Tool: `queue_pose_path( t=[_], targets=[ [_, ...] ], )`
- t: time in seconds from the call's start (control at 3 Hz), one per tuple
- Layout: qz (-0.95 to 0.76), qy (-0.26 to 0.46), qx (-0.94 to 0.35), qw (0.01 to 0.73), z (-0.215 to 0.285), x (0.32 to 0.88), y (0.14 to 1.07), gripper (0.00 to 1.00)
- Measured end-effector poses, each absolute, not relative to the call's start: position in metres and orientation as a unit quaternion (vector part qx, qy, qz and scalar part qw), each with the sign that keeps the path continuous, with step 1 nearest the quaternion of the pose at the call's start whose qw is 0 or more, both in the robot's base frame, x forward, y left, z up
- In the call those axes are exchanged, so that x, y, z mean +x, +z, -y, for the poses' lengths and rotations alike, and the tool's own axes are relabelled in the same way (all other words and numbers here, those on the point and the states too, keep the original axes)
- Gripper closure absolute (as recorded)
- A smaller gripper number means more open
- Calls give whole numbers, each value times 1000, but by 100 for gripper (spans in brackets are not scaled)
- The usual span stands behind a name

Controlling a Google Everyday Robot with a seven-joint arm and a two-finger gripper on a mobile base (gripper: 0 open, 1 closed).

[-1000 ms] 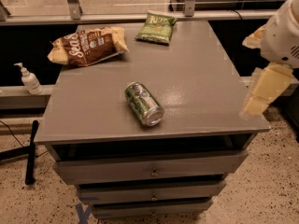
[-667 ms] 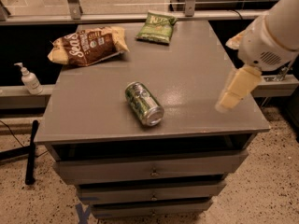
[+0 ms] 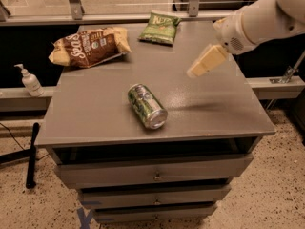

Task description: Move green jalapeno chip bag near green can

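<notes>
I need to next move my gripper to the green jalapeno chip bag and grab its near corner (image 3: pixel 169 39), which is the one closest to my gripper.
The green jalapeno chip bag (image 3: pixel 160 27) lies flat at the far edge of the grey cabinet top (image 3: pixel 95 113), a little right of its middle. The green can (image 3: pixel 147 106) lies on its side near the front middle, its shiny silver end facing the front. My gripper (image 3: pixel 206 61) hangs above the right part of the top, on the white arm that comes in from the upper right. It is to the right of and nearer than the bag, and apart from both bag and can. It holds nothing.
A larger brown-and-yellow chip bag (image 3: pixel 88 46) lies at the far left of the top. A hand-sanitiser pump bottle (image 3: pixel 30 82) stands on a ledge to the left. Drawers (image 3: pixel 155 173) front the cabinet. A rail with metal posts (image 3: pixel 74 1) runs behind.
My arm and gripper have swung left and farther in over the cabinet top, from beyond its right edge. The bags and the can have not moved.
</notes>
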State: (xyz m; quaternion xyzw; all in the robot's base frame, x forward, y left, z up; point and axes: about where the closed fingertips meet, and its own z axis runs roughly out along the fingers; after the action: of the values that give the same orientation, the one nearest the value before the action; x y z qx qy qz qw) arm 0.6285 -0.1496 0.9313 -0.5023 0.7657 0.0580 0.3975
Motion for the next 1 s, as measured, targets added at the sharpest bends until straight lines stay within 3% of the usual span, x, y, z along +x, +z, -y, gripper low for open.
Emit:
queue_pose_path(
  t=[0.33,1.0],
  targets=[
    [-759,91,-451,461,134,696,929,0],
    [-766,96,-425,473,131,705,926,0]
  ],
)
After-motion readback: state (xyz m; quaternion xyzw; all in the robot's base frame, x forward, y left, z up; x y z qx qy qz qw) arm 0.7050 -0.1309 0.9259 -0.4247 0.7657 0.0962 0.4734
